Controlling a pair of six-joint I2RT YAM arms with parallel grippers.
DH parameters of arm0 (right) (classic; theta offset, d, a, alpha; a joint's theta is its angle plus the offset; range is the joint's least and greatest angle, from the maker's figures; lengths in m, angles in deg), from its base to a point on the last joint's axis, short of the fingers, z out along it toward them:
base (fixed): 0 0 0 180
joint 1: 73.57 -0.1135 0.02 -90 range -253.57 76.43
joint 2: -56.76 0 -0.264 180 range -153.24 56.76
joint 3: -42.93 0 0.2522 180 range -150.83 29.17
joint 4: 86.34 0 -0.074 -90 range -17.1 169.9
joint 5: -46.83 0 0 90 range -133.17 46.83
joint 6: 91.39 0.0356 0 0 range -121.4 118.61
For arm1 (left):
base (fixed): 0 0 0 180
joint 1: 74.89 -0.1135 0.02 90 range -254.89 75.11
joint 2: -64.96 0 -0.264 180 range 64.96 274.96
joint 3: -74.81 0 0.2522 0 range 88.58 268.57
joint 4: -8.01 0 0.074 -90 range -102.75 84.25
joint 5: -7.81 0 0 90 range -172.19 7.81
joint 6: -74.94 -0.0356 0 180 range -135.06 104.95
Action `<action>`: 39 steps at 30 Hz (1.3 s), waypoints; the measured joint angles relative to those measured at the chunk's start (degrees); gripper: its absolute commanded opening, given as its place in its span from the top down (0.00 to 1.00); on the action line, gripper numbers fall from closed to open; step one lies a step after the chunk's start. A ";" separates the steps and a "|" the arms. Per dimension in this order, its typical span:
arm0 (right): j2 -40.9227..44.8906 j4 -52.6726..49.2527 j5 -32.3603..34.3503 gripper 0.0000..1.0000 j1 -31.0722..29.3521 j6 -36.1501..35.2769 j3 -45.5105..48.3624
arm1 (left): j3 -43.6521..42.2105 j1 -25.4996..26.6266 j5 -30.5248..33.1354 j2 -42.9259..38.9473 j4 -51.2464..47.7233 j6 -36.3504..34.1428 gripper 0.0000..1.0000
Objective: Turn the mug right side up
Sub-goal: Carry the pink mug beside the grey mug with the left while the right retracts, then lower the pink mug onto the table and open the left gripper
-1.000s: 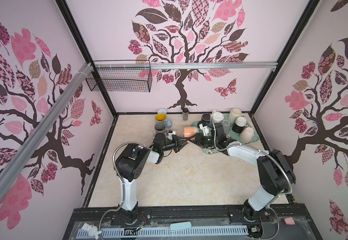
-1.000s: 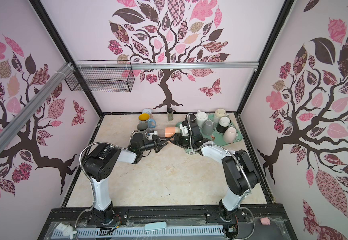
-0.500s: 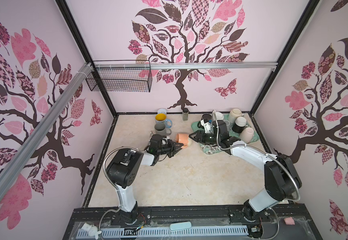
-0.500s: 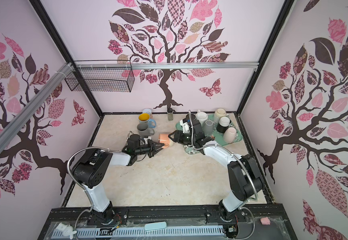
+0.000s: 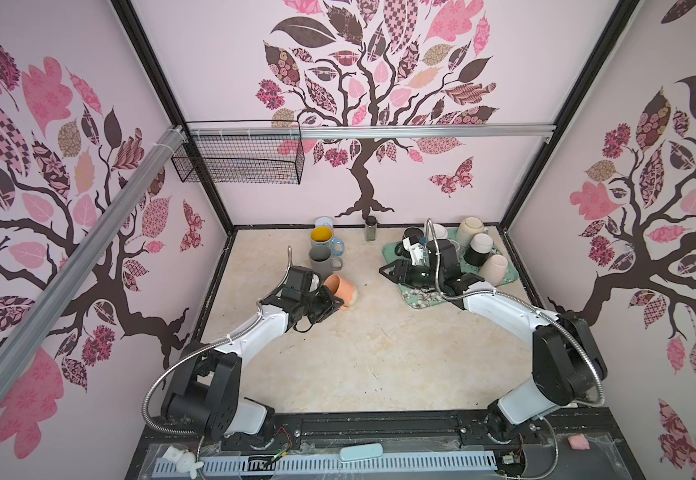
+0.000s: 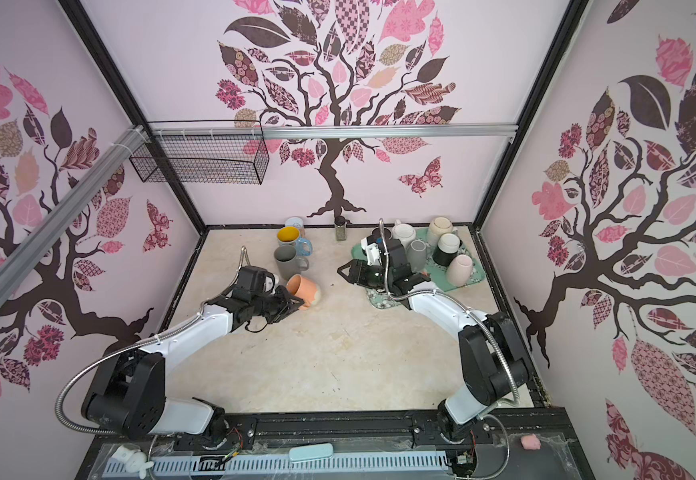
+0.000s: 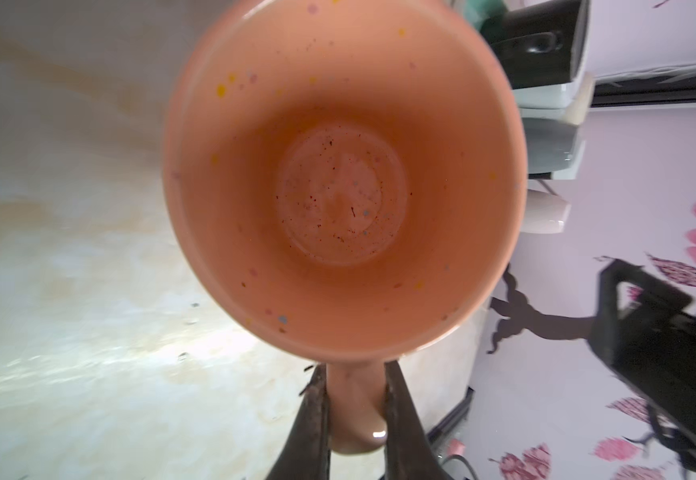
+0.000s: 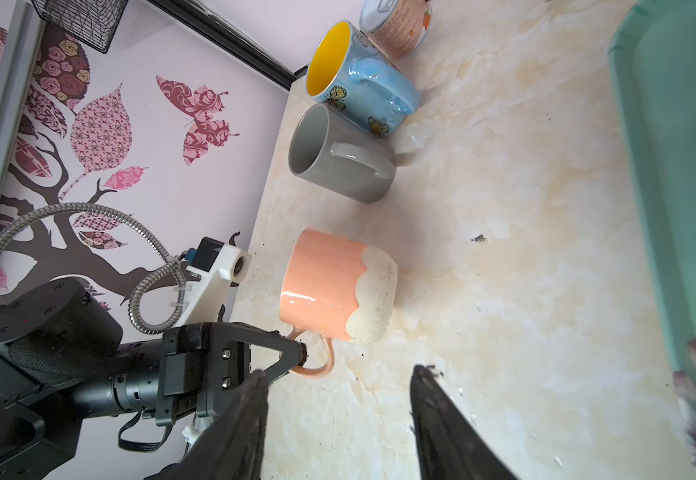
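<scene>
The robot's left gripper needs to set the peach mug down upright on the tabletop [image 5: 313, 296] close in front of the grey mug.
The mug [image 5: 340, 289] is peach with a cream base. It hangs tilted on its side just over the tabletop, left of middle in both top views, mouth turned up towards the left arm. My left gripper [image 5: 336, 306] is shut on its handle [image 7: 354, 409]; the left wrist view looks straight into the peach inside [image 7: 338, 178]. My right gripper [image 5: 383, 271] stands open and holds nothing, apart from the mug, at the tray's near-left corner. The right wrist view shows the mug [image 8: 333, 286] ahead of the open right gripper [image 8: 340, 374].
A grey mug [image 5: 320, 258] and a blue mug with a yellow inside [image 5: 323, 238] stand upright just behind the held mug. A spice jar [image 5: 371, 228] is at the back wall. A green tray [image 5: 419, 300] at the back right carries several upturned mugs.
The left gripper has carried the mug left and towards the front, away from the right gripper. The right gripper has drawn back to the tray's edge.
</scene>
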 measured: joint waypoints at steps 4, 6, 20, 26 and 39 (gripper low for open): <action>0.59 0.17 -0.13 0.43 0.11 0.00 0.31 | 1.29 0.00 7.78 -2.05 -8.96 -5.09 1.00; 0.59 0.42 -0.31 0.43 0.15 0.02 0.37 | 1.88 0.09 11.32 -2.43 -12.33 -7.17 1.00; 0.59 0.83 -1.16 0.43 0.48 0.00 1.25 | 12.11 4.83 31.93 4.22 -21.22 -17.92 1.00; 0.59 0.81 -1.33 0.43 0.76 -0.09 1.27 | 14.29 5.40 36.00 8.83 -21.16 -19.37 1.00; 0.59 0.39 -2.19 0.43 0.85 -0.31 1.90 | 17.70 5.62 39.85 12.94 -21.05 -16.79 0.66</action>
